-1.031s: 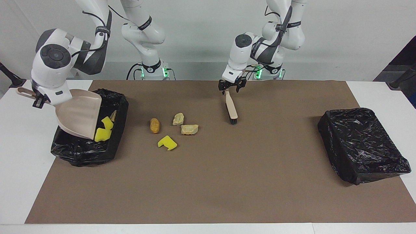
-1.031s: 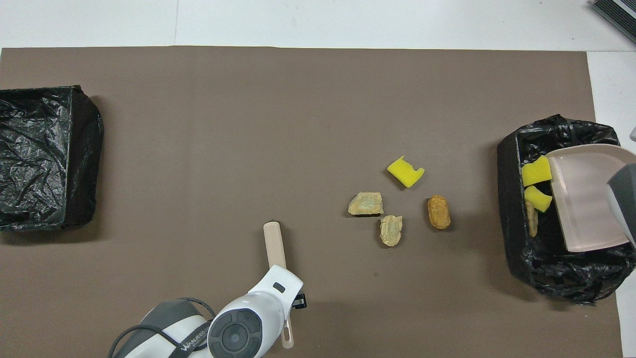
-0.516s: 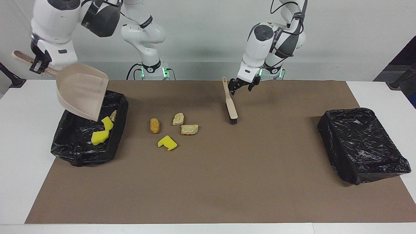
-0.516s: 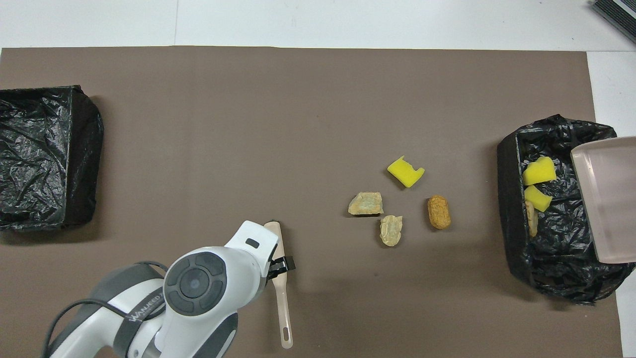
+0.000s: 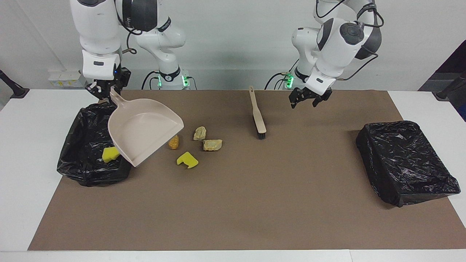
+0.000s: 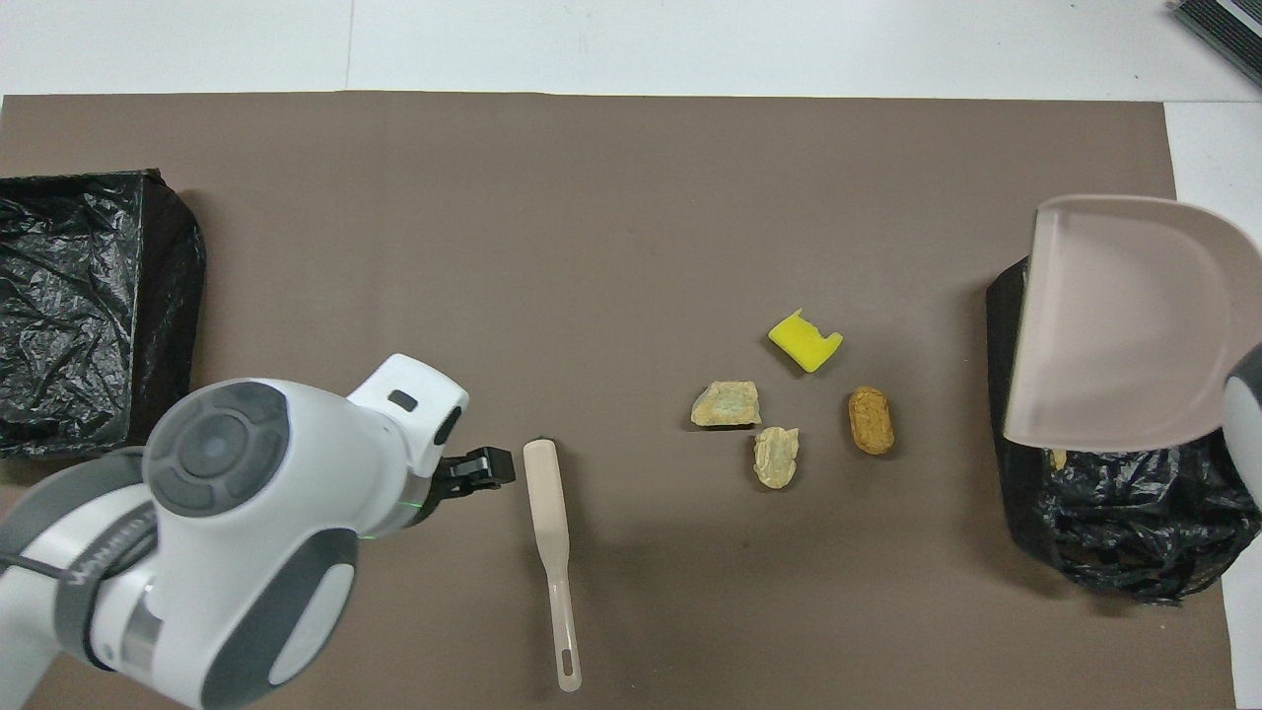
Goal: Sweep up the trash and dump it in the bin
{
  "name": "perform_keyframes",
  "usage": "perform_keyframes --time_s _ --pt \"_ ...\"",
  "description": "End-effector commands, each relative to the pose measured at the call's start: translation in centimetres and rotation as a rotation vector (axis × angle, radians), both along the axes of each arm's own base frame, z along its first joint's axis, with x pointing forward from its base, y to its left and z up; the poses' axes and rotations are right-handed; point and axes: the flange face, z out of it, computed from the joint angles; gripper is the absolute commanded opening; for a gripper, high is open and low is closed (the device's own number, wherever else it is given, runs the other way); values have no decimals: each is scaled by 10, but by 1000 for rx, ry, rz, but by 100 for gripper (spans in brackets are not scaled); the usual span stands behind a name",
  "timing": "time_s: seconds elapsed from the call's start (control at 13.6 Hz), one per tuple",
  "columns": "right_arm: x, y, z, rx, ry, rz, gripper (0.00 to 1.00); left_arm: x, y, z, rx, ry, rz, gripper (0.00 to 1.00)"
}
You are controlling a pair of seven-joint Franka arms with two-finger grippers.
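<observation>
The beige dustpan, which hangs tilted over the bin's edge now, will be let go by my right gripper on the brown mat [image 6: 569, 282] just beyond the wide end of the brush.
On the brown mat lie a yellow sponge chunk [image 5: 187, 160] [image 6: 804, 340], two beige rock lumps [image 5: 199, 133] [image 5: 212, 145] and an orange-brown bread piece [image 5: 174, 142] [image 6: 872, 421]. My right gripper [image 5: 105, 89] is shut on the handle of the beige dustpan [image 5: 145, 131] [image 6: 1124, 325], which hangs tilted over the edge of the black-lined bin [image 5: 83, 160] [image 6: 1104, 523]. A yellow sponge chunk [image 5: 110, 154] lies in that bin. The brush [image 5: 257, 112] [image 6: 547, 513] lies flat on the mat. My left gripper [image 5: 309, 100] [image 6: 478, 471] is open and empty, in the air beside the brush.
A second black-lined bin [image 5: 406, 162] [image 6: 89, 306] stands at the left arm's end of the mat. White table [image 5: 22, 145] borders the mat at both ends.
The right arm lifted the dustpan out of the bin and swung it toward the loose trash. The left gripper let go of the brush and moved away toward the left arm's end.
</observation>
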Motion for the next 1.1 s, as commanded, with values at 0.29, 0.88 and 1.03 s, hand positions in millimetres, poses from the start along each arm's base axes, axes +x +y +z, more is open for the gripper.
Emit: perform_keyframes --time_s 0.29,0.88,1.03 --pt "50 171 -97 168 -76 -401 0 30 86 33 51 -8 -183 100" --pt "44 332 -199 336 -99 -667 0 34 94 31 72 -34 -206 100" --pt "44 351 -228 361 -92 -712 0 34 94 32 72 -37 -206 100"
